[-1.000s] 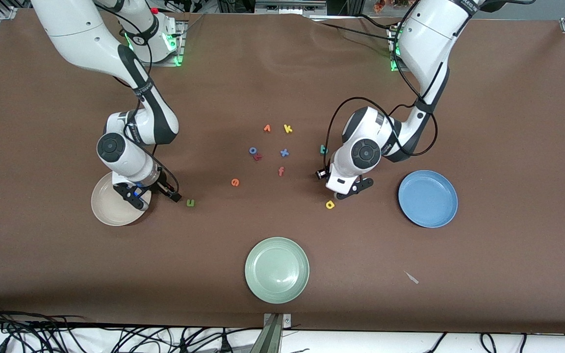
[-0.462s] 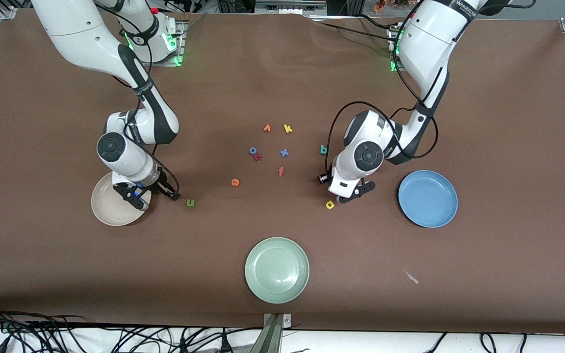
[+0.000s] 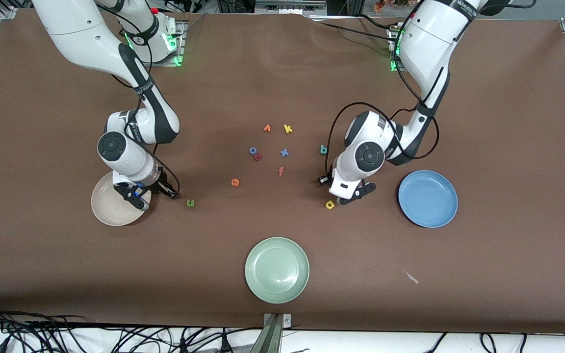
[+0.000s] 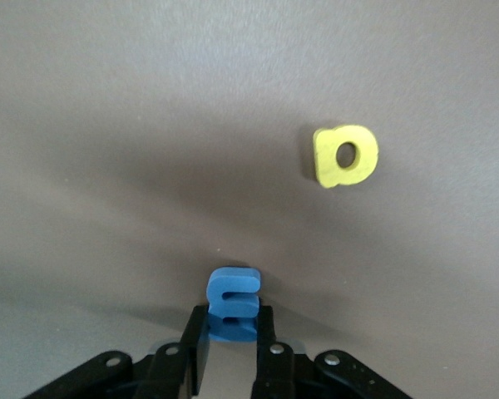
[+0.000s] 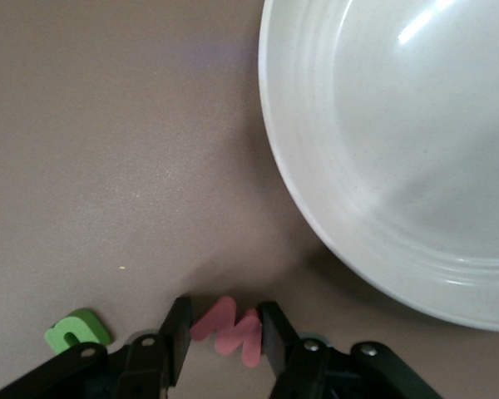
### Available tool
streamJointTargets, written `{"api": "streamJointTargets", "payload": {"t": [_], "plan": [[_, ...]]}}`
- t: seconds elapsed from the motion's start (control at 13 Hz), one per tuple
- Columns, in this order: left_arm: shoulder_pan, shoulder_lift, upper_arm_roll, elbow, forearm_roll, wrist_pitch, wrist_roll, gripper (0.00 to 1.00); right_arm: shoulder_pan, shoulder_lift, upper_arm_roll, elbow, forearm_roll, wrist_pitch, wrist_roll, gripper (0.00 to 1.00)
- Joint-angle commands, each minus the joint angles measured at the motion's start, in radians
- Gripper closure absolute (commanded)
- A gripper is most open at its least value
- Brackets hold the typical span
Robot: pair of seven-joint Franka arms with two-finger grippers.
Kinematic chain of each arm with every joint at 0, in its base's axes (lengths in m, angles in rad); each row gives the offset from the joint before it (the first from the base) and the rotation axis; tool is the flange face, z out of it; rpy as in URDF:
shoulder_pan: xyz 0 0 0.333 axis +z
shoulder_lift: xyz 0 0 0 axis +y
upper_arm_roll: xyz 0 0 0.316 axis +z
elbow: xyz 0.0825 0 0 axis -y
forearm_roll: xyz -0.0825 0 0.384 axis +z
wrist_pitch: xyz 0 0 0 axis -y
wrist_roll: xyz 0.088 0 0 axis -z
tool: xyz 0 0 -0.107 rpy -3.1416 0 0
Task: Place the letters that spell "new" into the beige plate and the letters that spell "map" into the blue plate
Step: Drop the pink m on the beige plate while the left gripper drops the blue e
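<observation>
My left gripper is going to release the blue m, setting it on the blue plate's side [image 3: 416,190] that faces the teal p.
My left gripper [image 3: 344,195] hangs low over the table between the yellow a [image 3: 330,205] and the blue plate [image 3: 428,198]. In the left wrist view it [image 4: 231,320] is shut on the blue m [image 4: 233,295], with the yellow a [image 4: 346,155] lying apart. My right gripper [image 3: 167,192] is low beside the beige plate [image 3: 108,211]. The right wrist view shows it [image 5: 224,320] shut on the pinkish-red w [image 5: 229,328], between the green n [image 5: 76,329] and the beige plate [image 5: 382,166]. The green n [image 3: 190,202], orange e [image 3: 235,182] and teal p [image 3: 323,149] lie on the table.
A pale green plate [image 3: 277,269] sits nearest the front camera. In mid-table lie an orange v [image 3: 267,128], a yellow k [image 3: 288,129], a blue o [image 3: 252,150], a blue x [image 3: 284,153] and a red f [image 3: 281,171]. A small scrap [image 3: 411,277] lies near the blue plate.
The left hand has shifted a little toward the front camera, away from its base. The right arm has barely moved.
</observation>
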Motion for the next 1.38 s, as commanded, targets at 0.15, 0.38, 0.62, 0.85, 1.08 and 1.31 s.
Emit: {"api": "streamJointTargets", "payload": {"t": [0.15, 0.38, 0.62, 0.85, 1.08, 1.31], "plan": [[0.121, -0.115, 0.009, 0.031, -0.012, -0.245, 0.177, 0.99, -0.012, -0.118, -0.014, -0.010, 0.014, -0.157, -0.114, 0.65], [0.229, -0.138, 0.009, 0.039, 0.073, -0.334, 0.350, 0.98, -0.078, -0.147, -0.023, -0.010, 0.013, -0.209, -0.285, 0.65], [0.346, -0.124, 0.009, 0.033, 0.175, -0.361, 0.553, 0.98, -0.134, -0.136, -0.042, -0.001, 0.010, -0.206, -0.457, 0.64], [0.411, -0.061, 0.009, 0.036, 0.218, -0.338, 0.667, 0.92, -0.159, -0.115, -0.043, 0.000, 0.010, -0.184, -0.521, 0.35], [0.406, -0.055, 0.006, 0.036, 0.226, -0.341, 0.667, 0.00, -0.153, -0.103, -0.042, 0.010, 0.011, -0.151, -0.508, 0.16], [0.388, -0.110, -0.026, 0.045, 0.224, -0.350, 0.652, 0.00, -0.096, -0.084, -0.039, 0.051, 0.013, -0.170, -0.482, 0.16]]}}
